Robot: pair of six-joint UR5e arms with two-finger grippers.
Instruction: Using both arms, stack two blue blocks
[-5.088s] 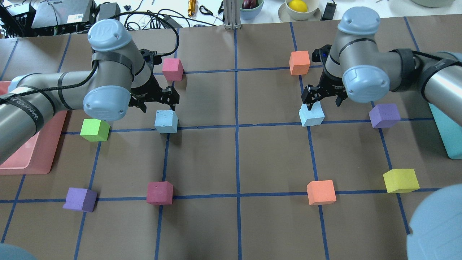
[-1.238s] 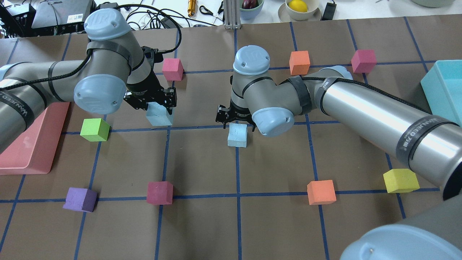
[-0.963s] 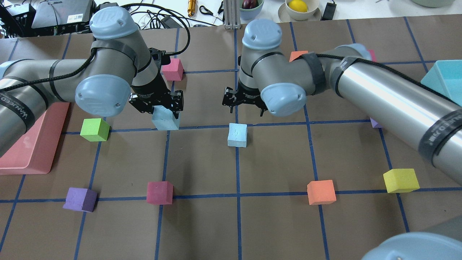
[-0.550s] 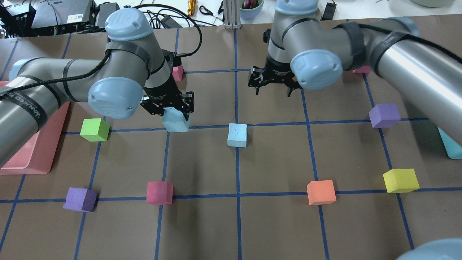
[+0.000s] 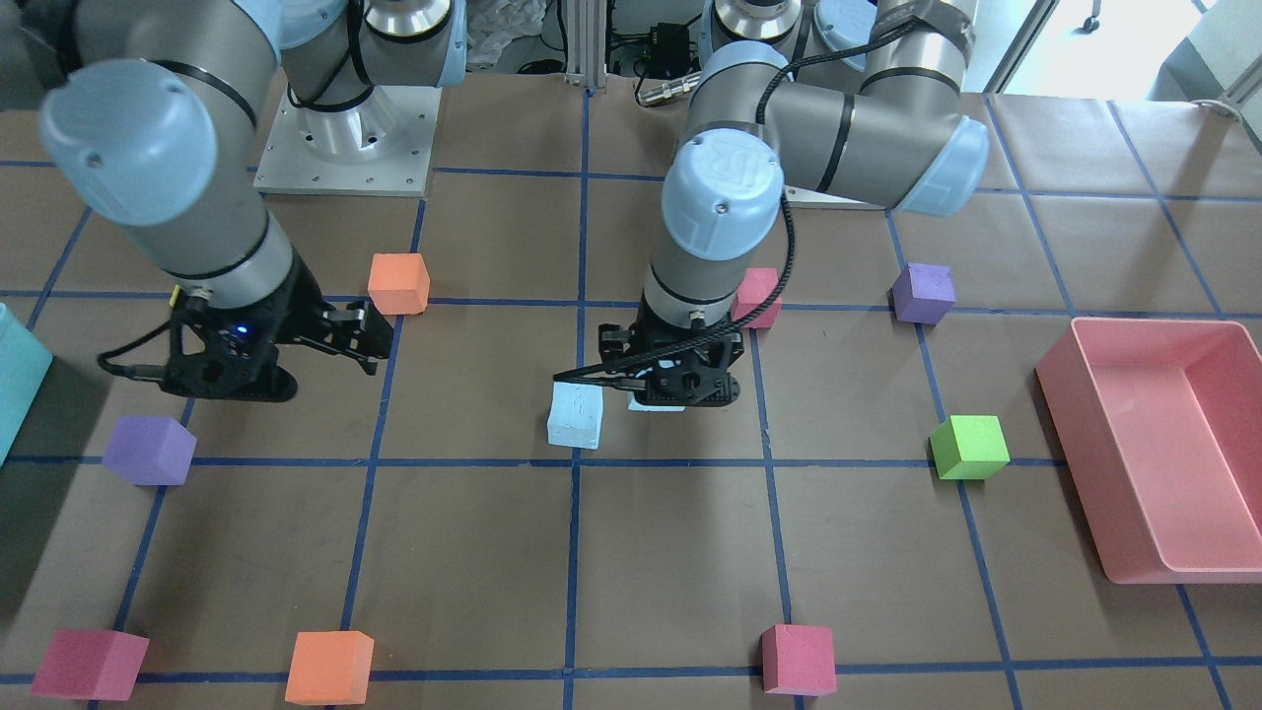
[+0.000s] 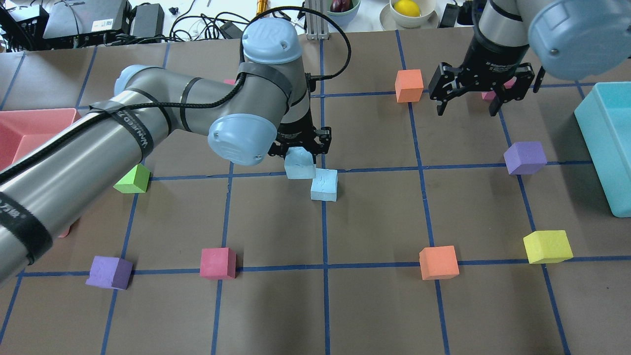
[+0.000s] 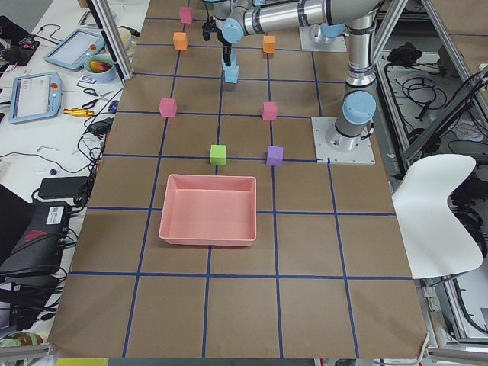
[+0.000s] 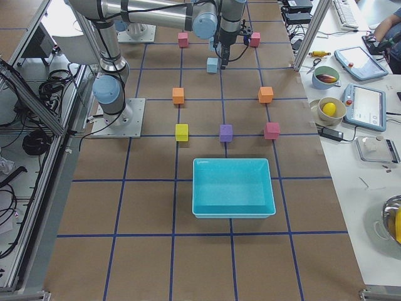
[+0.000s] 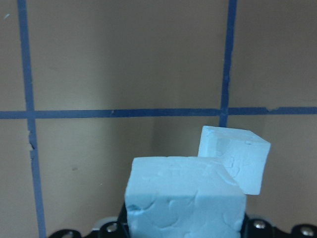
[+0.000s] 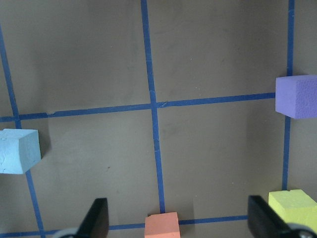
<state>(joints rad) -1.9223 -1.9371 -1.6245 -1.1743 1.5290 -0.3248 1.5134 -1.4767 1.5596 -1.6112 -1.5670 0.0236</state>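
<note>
My left gripper will put its blue block, now held near the resting one, down on top of the pale blue block (image 5: 576, 395) (image 9: 235, 151) at the centre grid crossing and let go.
One pale blue block (image 6: 324, 185) sits on the table at the centre grid crossing; it also shows in the front view (image 5: 576, 415) and the right wrist view (image 10: 17, 151). My left gripper (image 6: 299, 157) is shut on the other blue block (image 6: 299, 166) and holds it just left of and behind the resting one. In the left wrist view the held block (image 9: 185, 196) fills the bottom, with the resting block (image 9: 235, 158) beyond it to the right. My right gripper (image 6: 466, 111) is open and empty at the far right, between an orange cube (image 6: 409, 85) and a pink cube (image 6: 489, 94).
A teal bin (image 6: 611, 138) stands at the right edge and a pink tray (image 5: 1173, 444) on the robot's left. Green (image 6: 132, 178), pink (image 6: 218, 263), orange (image 6: 438, 262), yellow (image 6: 547, 246) and purple (image 6: 525, 158) cubes lie around the grid.
My left gripper has carried its blue block to the right, up to the centre block. My right gripper let go of the centre block and drew back to the far right, open.
</note>
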